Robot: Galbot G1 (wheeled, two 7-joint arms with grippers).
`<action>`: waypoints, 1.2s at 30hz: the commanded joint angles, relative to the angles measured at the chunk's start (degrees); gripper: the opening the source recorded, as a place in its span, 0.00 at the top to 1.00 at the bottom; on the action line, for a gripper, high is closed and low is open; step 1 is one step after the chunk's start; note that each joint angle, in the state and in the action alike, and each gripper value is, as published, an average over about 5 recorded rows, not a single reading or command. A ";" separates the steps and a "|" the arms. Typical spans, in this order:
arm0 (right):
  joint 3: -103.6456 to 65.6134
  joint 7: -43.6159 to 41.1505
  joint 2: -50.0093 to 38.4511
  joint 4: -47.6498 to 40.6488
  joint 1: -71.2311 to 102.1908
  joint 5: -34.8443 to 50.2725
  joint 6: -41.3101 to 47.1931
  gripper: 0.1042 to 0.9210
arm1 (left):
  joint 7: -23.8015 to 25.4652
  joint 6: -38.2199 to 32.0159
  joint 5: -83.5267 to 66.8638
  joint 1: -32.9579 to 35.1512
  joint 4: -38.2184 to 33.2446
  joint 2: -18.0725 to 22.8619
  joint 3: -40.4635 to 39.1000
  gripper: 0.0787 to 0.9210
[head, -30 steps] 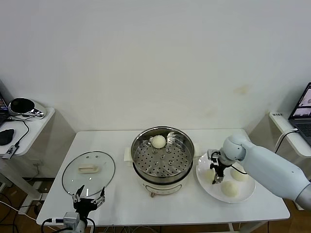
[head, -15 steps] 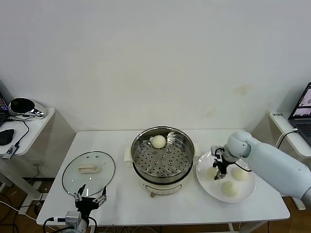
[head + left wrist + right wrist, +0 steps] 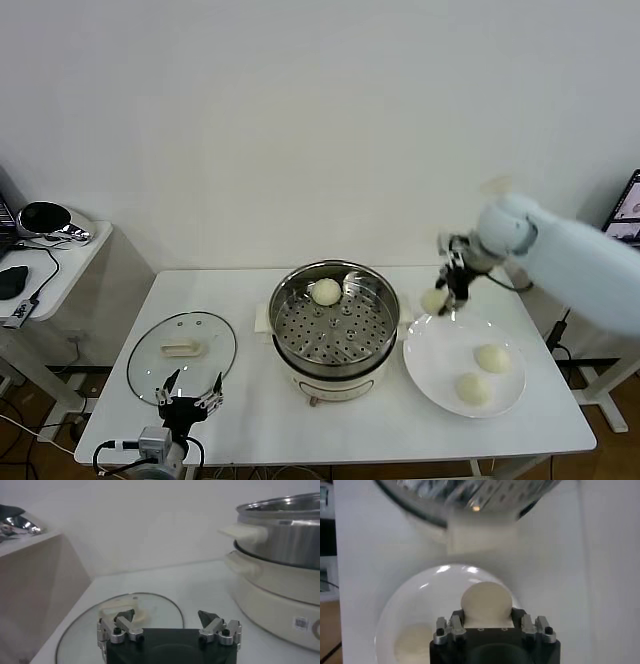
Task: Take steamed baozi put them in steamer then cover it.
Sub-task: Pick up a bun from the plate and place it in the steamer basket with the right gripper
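The robot's right gripper should release the baozi, now held above the plate's edge, on the steamer's perforated tray (image 3: 295, 324), by the rim that faces the glass cover.
My right gripper (image 3: 444, 297) is shut on a cream-white baozi (image 3: 433, 300), held in the air above the plate's far left edge, just right of the steamer (image 3: 384, 300). In the right wrist view that baozi (image 3: 486, 601) fills the space between the fingers. One baozi (image 3: 326, 291) lies on the steamer's perforated tray at the back. Two more baozi (image 3: 491, 357) (image 3: 473, 389) rest on the white plate (image 3: 437, 355). The glass cover (image 3: 182, 355) lies flat on the table to the left. My left gripper (image 3: 190, 399) stands open at the cover's near edge, holding nothing.
The white table (image 3: 260, 425) carries everything. A side table (image 3: 60, 262) with a dark device stands at the far left. In the left wrist view the cover (image 3: 150, 611) lies just ahead of the gripper (image 3: 166, 616), with the steamer's base (image 3: 280, 592) beside it.
My right gripper closed on a baozi on the plate and lifted it up and away toward the far side. The left gripper shifted only slightly.
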State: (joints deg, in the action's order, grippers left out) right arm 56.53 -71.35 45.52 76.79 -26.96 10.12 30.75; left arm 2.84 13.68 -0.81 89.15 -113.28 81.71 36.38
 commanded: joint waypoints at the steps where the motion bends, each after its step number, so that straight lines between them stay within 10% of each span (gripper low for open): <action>1: 6.97 -1.91 11.24 -3.41 -15.01 11.74 2.88 0.42 | 0.14 0.26 0.05 0.08 -1.34 -0.38 -0.20 0.12; 36: 3.64 0.81 32.40 -12.04 6.19 1.23 5.85 0.42 | 0.29 0.34 -0.76 2.12 -4.67 -0.69 -0.27 0.12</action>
State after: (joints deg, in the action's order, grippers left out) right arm 59.83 -70.64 75.60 65.65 -22.99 12.60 36.39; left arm 3.10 14.03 -1.62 91.22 -117.96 80.97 36.20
